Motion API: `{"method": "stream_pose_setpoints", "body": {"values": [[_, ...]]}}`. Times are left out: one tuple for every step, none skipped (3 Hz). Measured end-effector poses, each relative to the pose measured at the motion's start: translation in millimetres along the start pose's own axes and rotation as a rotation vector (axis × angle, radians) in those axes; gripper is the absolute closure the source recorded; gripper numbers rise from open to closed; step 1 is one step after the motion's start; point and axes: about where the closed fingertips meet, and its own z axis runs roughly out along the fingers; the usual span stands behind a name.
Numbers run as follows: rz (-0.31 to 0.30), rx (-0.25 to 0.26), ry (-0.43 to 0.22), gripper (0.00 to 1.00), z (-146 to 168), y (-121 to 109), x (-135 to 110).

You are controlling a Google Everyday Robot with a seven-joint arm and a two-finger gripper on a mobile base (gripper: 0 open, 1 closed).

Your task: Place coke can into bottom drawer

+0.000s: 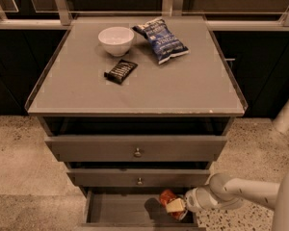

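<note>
I need to use my gripper to set the coke can down on the bottom drawer's grey bottom [164, 211], close to the end of the drawer by my arm.
The bottom drawer [115, 211] is pulled open below two wider drawers with round knobs, and its flat grey floor shows. The red coke can [167, 198] lies tilted at the drawer's right end, low inside it. My gripper [177, 206] reaches in from the right on a white arm and is against the can, one pale finger [175, 205] lying across its front. Whether the can rests on the drawer floor I cannot tell.
On the cabinet top [192, 85] stand a white bowl [116, 40], a blue chip bag [160, 39] and a dark snack bar [120, 70]. The top drawer [135, 148] and middle drawer [137, 177] are shut. Speckled floor lies on both sides.
</note>
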Motion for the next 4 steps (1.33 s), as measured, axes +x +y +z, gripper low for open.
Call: {"method": "stream_pose_setpoints", "body": {"values": [[0.057,0.035,-0.01,1.0,32,-20,-9],[0.135,0.047,0.005,1.0,69,-37,-6],[0.213,0.058,0.024,1.0,96,-52,4],[0.283,0.055,0.05,1.0,120,-62,12]]}}
